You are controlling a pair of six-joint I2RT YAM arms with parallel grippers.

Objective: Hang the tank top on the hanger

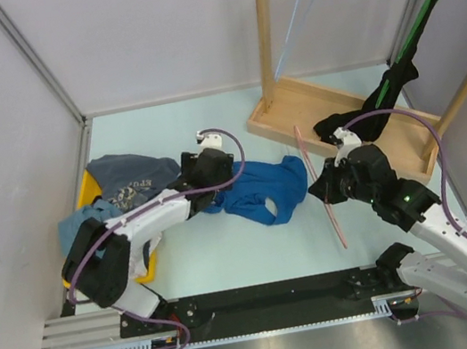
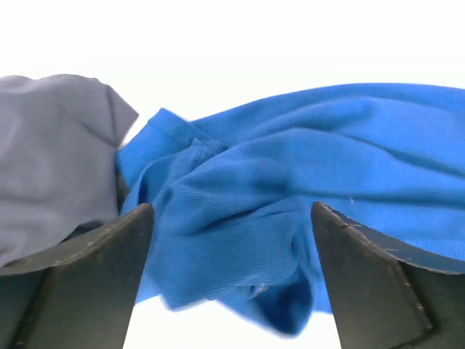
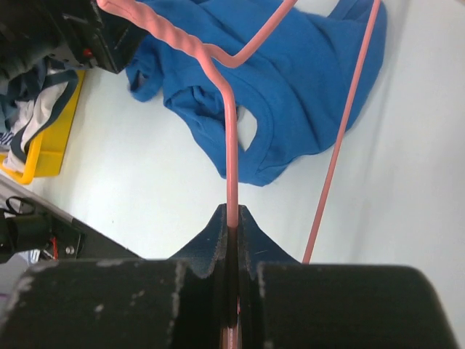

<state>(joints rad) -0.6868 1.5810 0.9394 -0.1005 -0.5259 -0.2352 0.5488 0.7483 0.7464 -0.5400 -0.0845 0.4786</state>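
Observation:
The pale table shows through a small gap in the royal-blue tank top. I should close my left gripper on the tank top's near edge (image 1: 280, 220), beside that gap.
The royal-blue tank top (image 1: 259, 190) lies crumpled on the pale table between the two arms. My left gripper (image 1: 212, 200) is at its left edge. In the left wrist view its fingers (image 2: 109, 254) stand wide apart, and a bunched fold of the tank top (image 2: 254, 218) sits between them untouched on either side. My right gripper (image 1: 323, 191) is shut on the pink wire hanger (image 1: 339, 230), which slants over the table just right of the top. In the right wrist view the hanger (image 3: 231, 145) rises straight out of my closed right gripper (image 3: 232, 218), with the tank top (image 3: 290, 87) beyond.
A grey printed shirt (image 1: 130, 179) and a teal garment (image 1: 79, 224) lie over a yellow bin (image 1: 87, 189) at the left. A wooden rack (image 1: 331, 112) at the back right carries a light blue hanger (image 1: 299, 9) and a green hanger with black cloth (image 1: 397, 73).

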